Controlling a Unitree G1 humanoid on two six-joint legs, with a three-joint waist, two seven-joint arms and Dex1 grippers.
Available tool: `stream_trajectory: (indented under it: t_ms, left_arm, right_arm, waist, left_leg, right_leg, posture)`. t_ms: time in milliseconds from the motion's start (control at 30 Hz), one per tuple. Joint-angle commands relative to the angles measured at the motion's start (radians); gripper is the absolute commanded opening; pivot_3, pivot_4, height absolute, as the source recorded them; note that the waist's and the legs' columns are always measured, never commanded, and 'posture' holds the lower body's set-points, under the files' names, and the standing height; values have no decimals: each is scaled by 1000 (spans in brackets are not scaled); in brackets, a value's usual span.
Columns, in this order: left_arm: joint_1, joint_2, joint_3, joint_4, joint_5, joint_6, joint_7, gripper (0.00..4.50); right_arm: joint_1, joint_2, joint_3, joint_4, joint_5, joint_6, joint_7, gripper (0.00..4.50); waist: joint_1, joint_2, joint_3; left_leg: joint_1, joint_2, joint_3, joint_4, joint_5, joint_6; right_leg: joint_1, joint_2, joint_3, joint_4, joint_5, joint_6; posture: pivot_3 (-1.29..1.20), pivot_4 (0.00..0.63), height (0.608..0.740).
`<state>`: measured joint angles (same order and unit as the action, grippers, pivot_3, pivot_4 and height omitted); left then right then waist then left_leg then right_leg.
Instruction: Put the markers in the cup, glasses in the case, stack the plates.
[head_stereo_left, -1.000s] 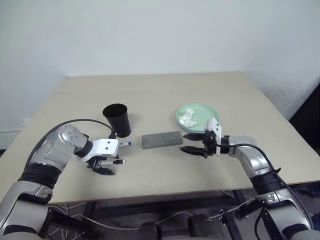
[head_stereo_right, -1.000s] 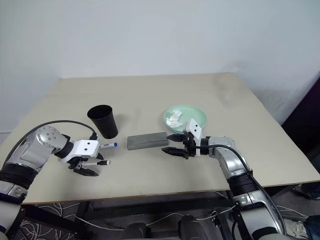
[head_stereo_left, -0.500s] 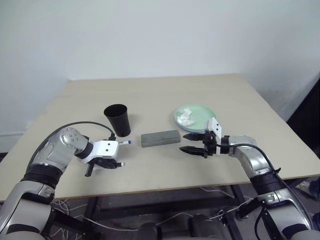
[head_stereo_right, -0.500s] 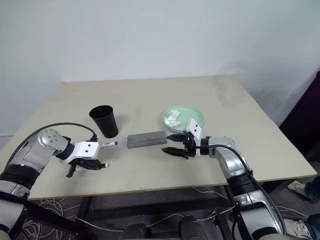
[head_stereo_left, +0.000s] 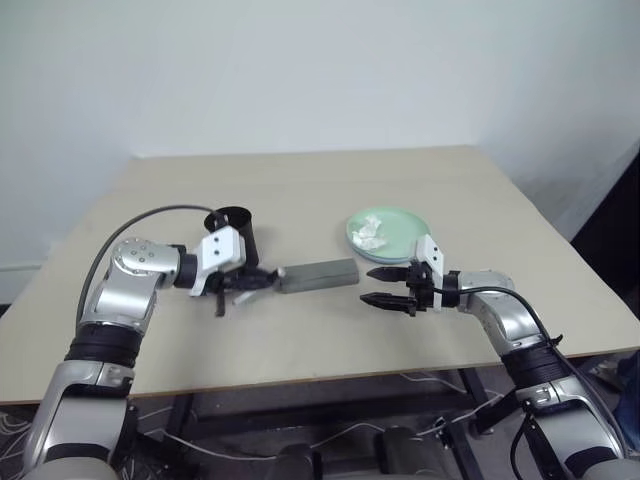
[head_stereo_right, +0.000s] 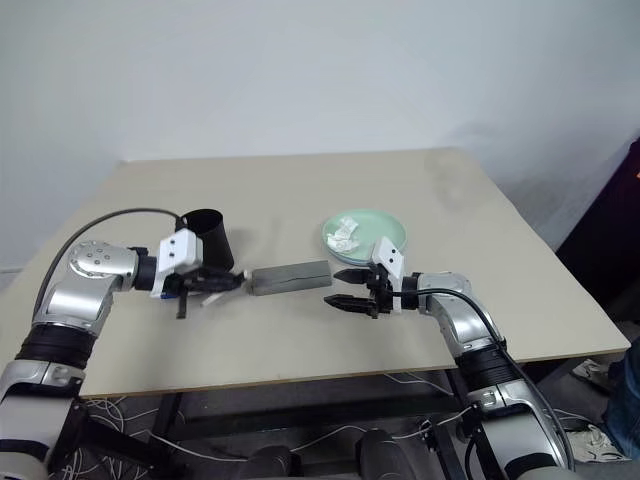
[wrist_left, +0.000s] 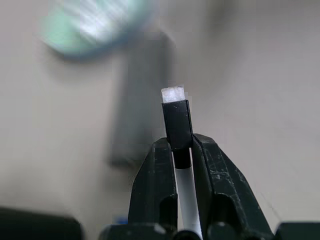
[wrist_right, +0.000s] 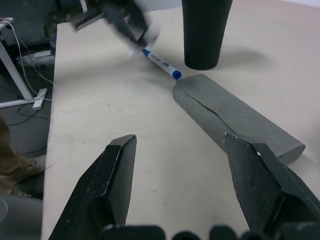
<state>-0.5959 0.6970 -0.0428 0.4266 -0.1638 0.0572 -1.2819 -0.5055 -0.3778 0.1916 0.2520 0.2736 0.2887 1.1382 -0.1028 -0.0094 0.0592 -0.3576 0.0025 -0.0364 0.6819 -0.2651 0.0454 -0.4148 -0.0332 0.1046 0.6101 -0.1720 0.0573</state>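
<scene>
The robot's left gripper will release the white marker inside the black cup (head_stereo_left: 241, 222), so that it leans to the side nearest the grey case.
My left gripper (head_stereo_left: 248, 284) is shut on a slim white marker (wrist_left: 176, 120), held just above the table between the black cup (head_stereo_left: 238, 226) and the grey case (head_stereo_left: 320, 275). In the left wrist view its fingers (wrist_left: 155, 175) pinch the marker near its dark end. Another marker (wrist_right: 160, 62), with a blue cap, lies on the table beside the cup (wrist_right: 202, 30), close to the case's end. My right gripper (head_stereo_left: 366, 285) hovers open just right of the case (wrist_right: 235, 117), pointing at it. A mint green plate (head_stereo_left: 405, 228) sits behind it. The glasses are out of view.
A crumpled white tissue (head_stereo_left: 373, 233) lies on the green plate. The beige table (head_stereo_left: 330, 190) stretches open behind the cup and plate. Its front edge runs close below both grippers, and a white wall stands behind it.
My left gripper shut on a marker lying on the table, lifted it and swung right toward the cup and case. The right arm kept still.
</scene>
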Motion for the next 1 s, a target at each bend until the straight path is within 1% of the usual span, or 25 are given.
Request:
stream_trajectory:
  t_ms: [33, 67, 133, 200, 300, 467, 833, 1000]
  left_arm:
    - [-59, -31, 118, -57, -103, 23, 92, 72]
    - [-70, -48, 149, -68, -134, 36, 121, 72]
    - [-101, -82, 216, -76, -187, 48, 197, 72]
    - [-119, -98, 253, -72, -209, 45, 246, 72]
    - [-135, -104, 283, -34, -195, 1, 320, 72]
    - [-146, -104, 326, 79, -159, -112, 451, 72]
    - [-131, -148, 338, 215, -173, -241, 483, 72]
    - [-152, -164, 317, 323, -142, -308, 481, 72]
  right_arm:
    - [-33, -4, -10, -19, 8, -7, 9, 3037]
    - [-33, -4, -10, -20, 8, -7, 9, 3037]
    - [-32, -5, -8, -21, 8, -8, 10, 3037]
    - [-31, -5, -7, -22, 8, -9, 12, 3037]
    - [-31, -5, -6, -24, 7, -9, 12, 3037]
    - [-34, -4, -5, -22, 6, -12, 14, 3037]
    - [-36, -1, -6, -24, 6, -14, 15, 3037]
    - [-33, -1, -8, -28, 6, -13, 10, 3037]
  waist:
    - [1, 0, 0]
    - [1, 0, 0]
    - [3, -1, 0]
    - [3, -1, -1]
    - [2, 0, -1]
    - [3, -1, -1]
    - [3, -2, -1]
    - [3, -2, -1]
  left_leg:
    - [-1, 0, 0, 0, 0, 0]
    - [-1, 0, 0, 1, 0, -1]
    - [-3, -1, 0, -1, -2, -5]
    - [-6, -1, -1, -3, -5, -9]
    - [-7, 0, 0, -8, -7, -12]
    - [-7, -1, 1, -7, -8, -15]
    - [-4, -1, 0, -2, -8, -15]
    - [-4, -1, 0, -2, -8, -15]
  right_leg:
    - [-1, 0, -1, 1, 3, -2]
    - [-1, 0, -1, 2, 7, -7]
    - [-4, 0, -1, 4, 7, -6]
    - [-9, 0, -1, 4, 6, -5]
    - [-10, 0, -1, -1, 5, -4]
    - [-9, 0, -1, -3, 4, -2]
    - [-2, 0, -2, -3, 4, -2]
    - [-2, 0, -2, -3, 4, -2]
  posture:
    - [0, 0, 737]
    - [0, 0, 737]
    - [0, 0, 737]
    - [0, 0, 737]
    - [0, 0, 737]
    - [0, 0, 737]
    - [0, 0, 737]
    - [0, 0, 737]
